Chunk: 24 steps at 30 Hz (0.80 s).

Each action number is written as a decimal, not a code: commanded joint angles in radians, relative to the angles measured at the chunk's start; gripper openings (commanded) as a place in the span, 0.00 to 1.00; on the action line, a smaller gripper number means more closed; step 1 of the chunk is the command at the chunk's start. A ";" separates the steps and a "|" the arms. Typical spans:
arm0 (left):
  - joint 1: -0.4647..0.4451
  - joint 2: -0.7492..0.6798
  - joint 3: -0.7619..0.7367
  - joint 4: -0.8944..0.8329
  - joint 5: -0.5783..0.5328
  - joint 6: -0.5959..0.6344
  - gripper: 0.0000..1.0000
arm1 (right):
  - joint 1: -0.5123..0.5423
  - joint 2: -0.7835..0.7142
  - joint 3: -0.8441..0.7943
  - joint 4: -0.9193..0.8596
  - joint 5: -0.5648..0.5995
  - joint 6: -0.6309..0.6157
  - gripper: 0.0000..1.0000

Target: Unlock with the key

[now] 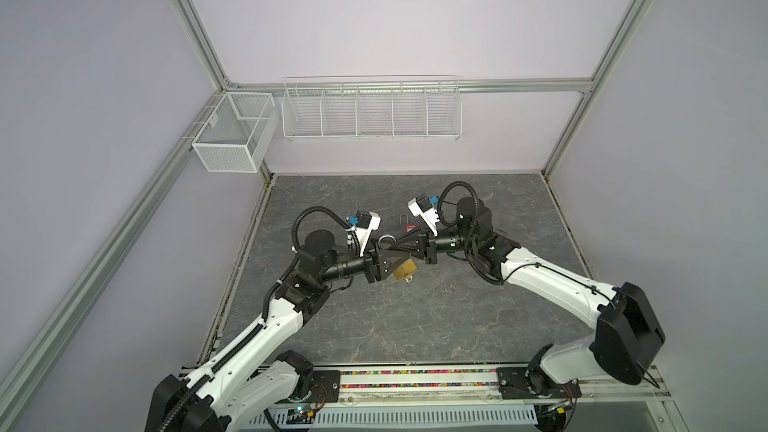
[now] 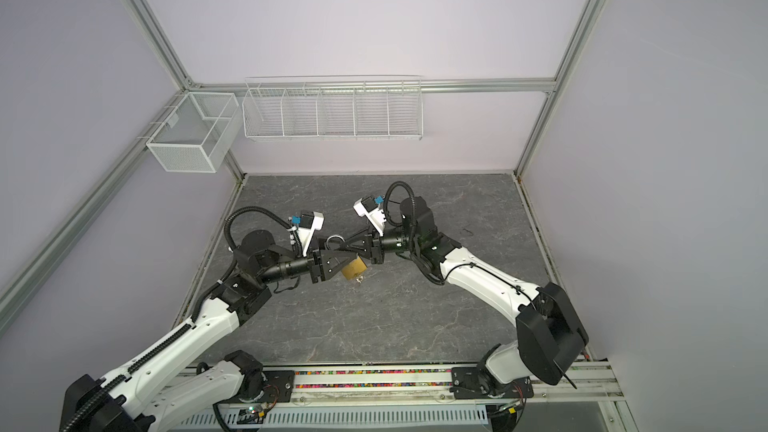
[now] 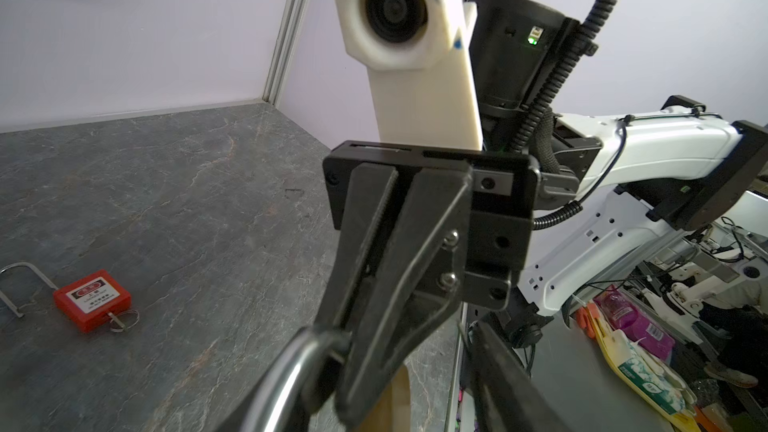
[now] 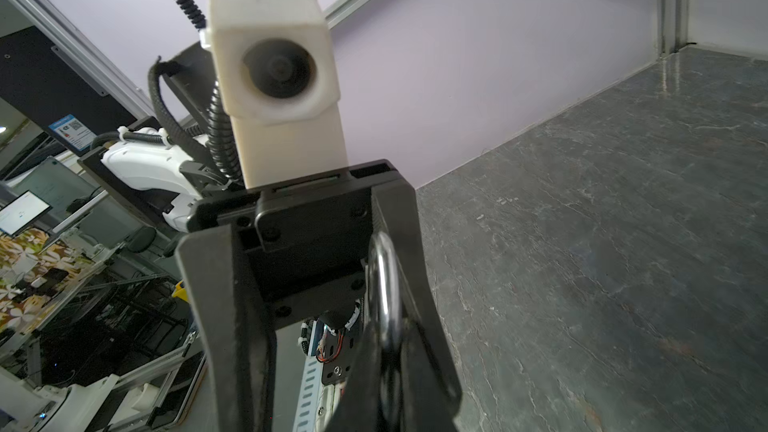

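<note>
My left gripper needs to take the brass body (image 1: 405, 269) of the padlock, since my right gripper holds it by the shackle, and free my right gripper for the key.
A brass padlock (image 1: 405, 270) hangs above the table between both arms, and a small key (image 1: 409, 281) sticks out of its underside. In both top views my right gripper (image 1: 400, 246) reaches in from the right and is shut on the padlock's steel shackle (image 4: 384, 284). The left wrist view shows the same grip on the shackle (image 3: 282, 380), above the brass body (image 3: 399, 401). My left gripper (image 1: 394, 258) is around the lock with its fingers (image 4: 216, 284) spread wide and open. The shackle lies along one left finger.
A red padlock (image 3: 92, 301) lies on the grey stone table (image 1: 415, 326) behind the grippers, with its shackle (image 3: 20, 288) swung out and a key with a ring (image 3: 120, 320) in it. One white wire basket (image 1: 370, 110) hangs on the back wall, another on the left wall.
</note>
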 commanded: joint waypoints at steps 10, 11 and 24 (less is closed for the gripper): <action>-0.001 0.006 -0.133 0.371 0.064 -0.115 0.55 | -0.101 -0.136 -0.151 0.371 0.218 0.251 0.07; -0.001 0.014 -0.134 0.397 0.065 -0.125 0.54 | -0.102 -0.133 -0.163 0.410 0.220 0.275 0.07; 0.001 0.032 -0.112 0.352 -0.053 -0.030 0.49 | -0.105 -0.129 -0.146 0.498 0.196 0.334 0.07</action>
